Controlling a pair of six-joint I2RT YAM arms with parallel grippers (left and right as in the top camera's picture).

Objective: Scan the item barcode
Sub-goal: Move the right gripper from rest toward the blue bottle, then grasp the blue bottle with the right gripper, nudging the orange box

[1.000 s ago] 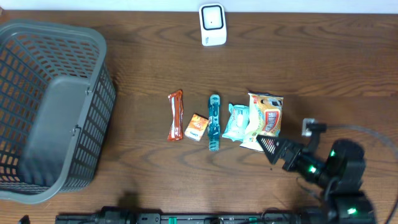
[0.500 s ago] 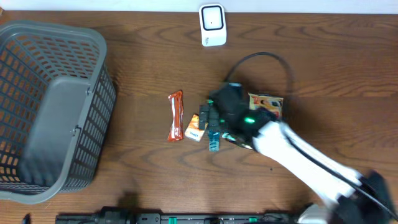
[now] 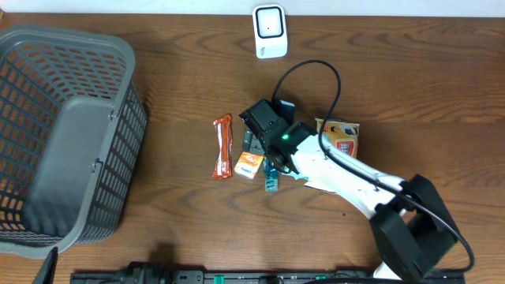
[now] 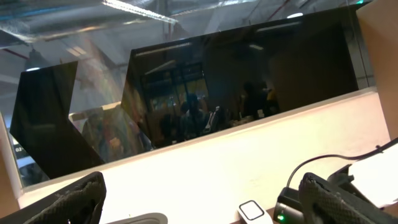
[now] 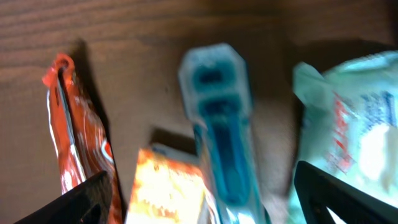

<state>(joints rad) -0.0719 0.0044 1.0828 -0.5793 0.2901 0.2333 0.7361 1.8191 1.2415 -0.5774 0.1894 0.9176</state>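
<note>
The orange box crowds the blue bottle within my right gripper's fingers, so next I turn my right gripper and take the bottle near its far end (image 5: pixel 212 74).
A row of items lies mid-table: a red-orange wrapper (image 3: pixel 223 147), a small orange box (image 3: pixel 248 165), a blue-green bottle (image 3: pixel 271 181) and a yellow snack bag (image 3: pixel 344 136). The white scanner (image 3: pixel 269 31) stands at the far edge. My right gripper (image 3: pixel 260 156) hovers low over the row, open. In the right wrist view its jaws straddle the orange box (image 5: pixel 168 186) and the blue-green bottle (image 5: pixel 217 118), holding nothing; the red-orange wrapper (image 5: pixel 74 137) is left, a pale green pack (image 5: pixel 354 130) right. My left gripper (image 4: pixel 199 211) is open and empty, facing the wall, with the scanner (image 4: pixel 252 211) at the bottom of its view.
A large grey mesh basket (image 3: pixel 118 118) fills the left side of the table. The right arm's black cable (image 3: pixel 316 71) loops over the wood between the scanner and the items. The arm's white link (image 3: pixel 355 177) crosses the table's right half.
My right arm has swung from the table's lower right up and left over the row of items. Its gripper has ended above the orange box and blue-green bottle. The items have not moved.
</note>
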